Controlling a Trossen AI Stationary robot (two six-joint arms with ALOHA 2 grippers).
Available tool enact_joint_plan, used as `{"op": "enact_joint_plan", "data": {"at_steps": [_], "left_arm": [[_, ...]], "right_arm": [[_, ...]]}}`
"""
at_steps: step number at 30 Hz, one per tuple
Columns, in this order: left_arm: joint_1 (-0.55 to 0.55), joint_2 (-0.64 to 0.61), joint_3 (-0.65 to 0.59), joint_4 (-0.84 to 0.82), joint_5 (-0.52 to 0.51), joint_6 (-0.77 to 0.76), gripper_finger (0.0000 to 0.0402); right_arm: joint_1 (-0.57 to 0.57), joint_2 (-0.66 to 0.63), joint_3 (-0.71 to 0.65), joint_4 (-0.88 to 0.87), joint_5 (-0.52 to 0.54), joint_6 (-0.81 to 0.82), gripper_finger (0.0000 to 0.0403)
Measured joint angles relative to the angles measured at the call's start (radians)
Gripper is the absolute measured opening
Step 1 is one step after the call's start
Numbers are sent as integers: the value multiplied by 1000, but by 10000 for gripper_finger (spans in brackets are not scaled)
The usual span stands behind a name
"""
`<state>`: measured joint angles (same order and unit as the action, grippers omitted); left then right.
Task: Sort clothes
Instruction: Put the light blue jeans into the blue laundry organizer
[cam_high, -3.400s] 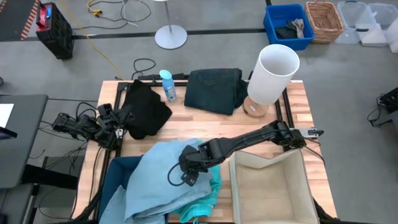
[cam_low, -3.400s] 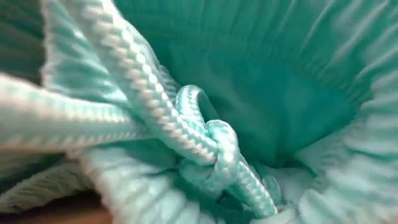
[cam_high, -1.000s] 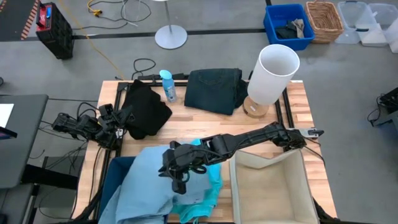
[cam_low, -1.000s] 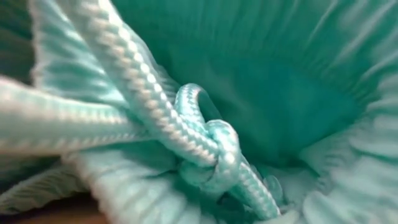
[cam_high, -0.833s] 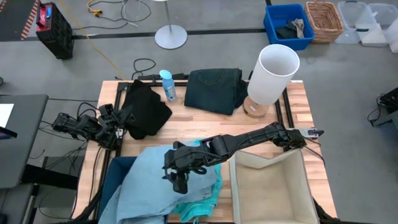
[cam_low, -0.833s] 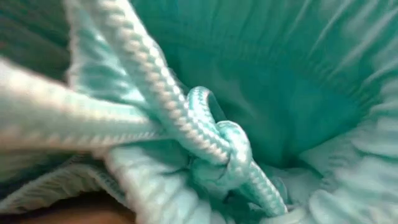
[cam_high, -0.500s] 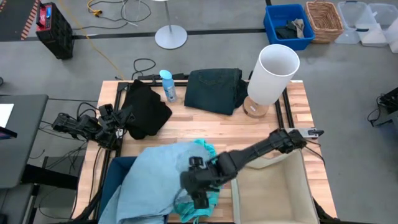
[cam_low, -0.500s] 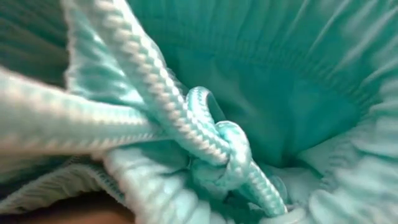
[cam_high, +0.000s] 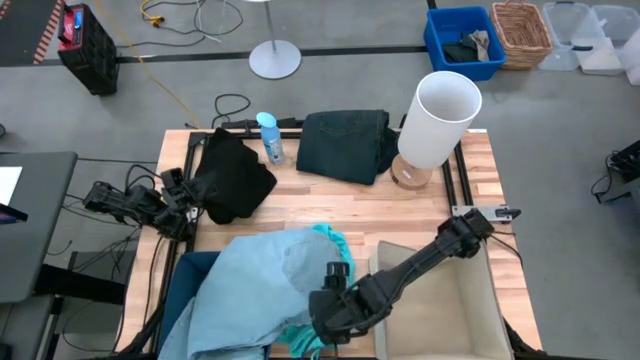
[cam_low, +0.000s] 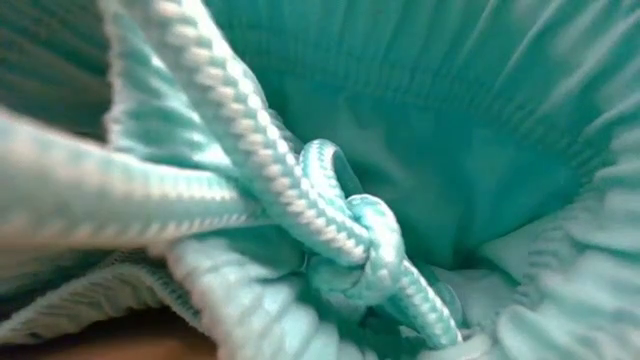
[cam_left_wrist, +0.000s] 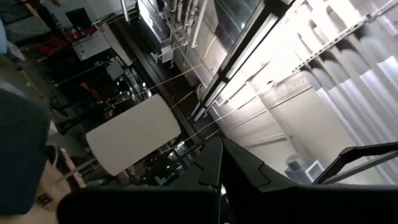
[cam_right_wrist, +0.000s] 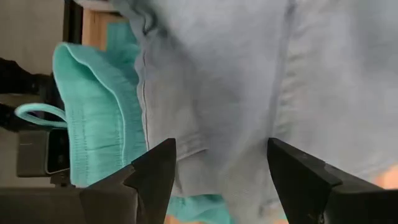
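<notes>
My right gripper is going to close on the edge (cam_high: 304, 299) (cam_right_wrist: 217, 152) of the pale blue garment, between that garment's long seam and the turquoise garment.
A pale dusty blue garment (cam_high: 255, 290) lies at the table's near left, partly over a bright turquoise garment (cam_high: 328, 240). The turquoise garment's drawstring knot (cam_low: 350, 240) fills the low view. A black garment (cam_high: 235, 175) and a dark teal denim-like garment (cam_high: 345, 145) lie at the far side. My right gripper (cam_high: 320, 322) is open at the pale blue garment's near right edge (cam_right_wrist: 217, 93), with the turquoise cloth (cam_right_wrist: 93, 124) beside it. My left gripper (cam_high: 190, 195) waits shut at the table's left edge, beside the black garment. My right gripper is open over the pale blue garment, its fingers (cam_right_wrist: 152, 177) spread across the cloth. I cannot tell whether they touch it.
A tall white cylinder (cam_high: 440, 115) on a wooden base and a blue spray bottle (cam_high: 268, 138) stand at the far side. An open beige bin (cam_high: 445, 305) sits at the near right, a dark blue bin (cam_high: 185, 285) under the cloth at the near left.
My right gripper has swung from over the middle of the pale blue garment toward the table's near edge and a little right. The garment's right part, bunched leftward before, now lies spread back over the turquoise garment.
</notes>
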<state>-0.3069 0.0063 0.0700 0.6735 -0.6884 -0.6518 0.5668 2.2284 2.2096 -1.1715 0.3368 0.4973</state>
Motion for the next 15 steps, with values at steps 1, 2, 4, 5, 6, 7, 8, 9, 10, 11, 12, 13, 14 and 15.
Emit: {"op": "enact_joint_plan", "data": {"at_steps": [1,2,4,5,6,7,8,9,10,11,12,13,14,15], "left_arm": [[0,0,0,-9,-1,-1,6],[0,0,0,-16,-2,-6,6],[0,0,0,-34,-2,-28,6],[0,0,0,-39,-2,-38,6],[0,0,0,-41,-2,-43,6],[0,0,0,-41,-2,-45,6],[0,0,0,-41,-2,-46,6],[0,0,0,-41,-3,-46,6],[0,0,0,-39,-3,-46,6],[0,0,0,-39,-3,-46,6],[0,0,0,-40,-3,-46,6],[0,0,0,-40,-3,-46,6],[0,0,0,-40,-3,-48,6],[0,0,0,-40,-4,-51,6]], "right_arm": [[4,0,-24,20,2,1,265],[8,0,-45,35,8,9,265],[11,0,-91,65,10,53,265],[12,0,-112,80,11,83,265],[12,0,-128,88,11,106,265],[11,0,-148,101,11,123,265],[10,0,-166,119,11,135,265],[7,0,-183,134,11,146,265],[4,0,-197,144,11,155,265],[1,0,-213,158,10,157,265],[-2,0,-229,179,9,157,265],[-6,0,-248,198,9,158,265],[-9,0,-259,207,6,161,265],[-12,1,-268,213,3,168,265]]}}
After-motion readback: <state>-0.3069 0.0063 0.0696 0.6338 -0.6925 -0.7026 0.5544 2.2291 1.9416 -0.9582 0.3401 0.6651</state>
